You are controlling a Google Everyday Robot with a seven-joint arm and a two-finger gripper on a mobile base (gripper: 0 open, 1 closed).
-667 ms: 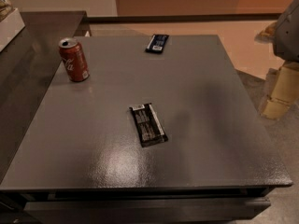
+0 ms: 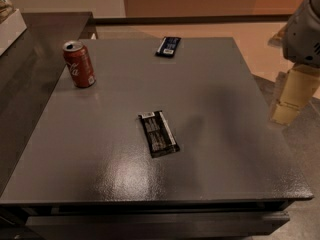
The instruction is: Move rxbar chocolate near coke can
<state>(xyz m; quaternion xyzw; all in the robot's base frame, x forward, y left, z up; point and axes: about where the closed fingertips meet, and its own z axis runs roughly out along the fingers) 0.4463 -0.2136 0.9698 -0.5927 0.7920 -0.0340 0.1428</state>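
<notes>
Next, I move my gripper to the rxbar chocolate's far end [image 2: 153, 121], the one closer to the coke can, and close it there.
The rxbar chocolate [image 2: 158, 133], a flat black wrapper with white and grey print, lies flat near the middle of the grey table [image 2: 225, 149]. The coke can [image 2: 79, 64], red with white script and a silver top, stands upright at the table's far left. The bar lies well apart from the can, toward the front and right of it. My gripper [image 2: 291, 98], cream-coloured, hangs off the table's right edge, over the floor, far to the right of the bar and holding nothing that I can see.
A dark blue wrapper with a white label [image 2: 168, 46] lies at the table's far edge. A darker counter [image 2: 35, 39] adjoins the table on the left, with a white object [image 2: 9, 21] at its far left corner. My grey arm housing [image 2: 305, 29] sits above the gripper.
The gripper and arm have shifted slightly at the right edge. The bar, the can and the blue wrapper have not moved.
</notes>
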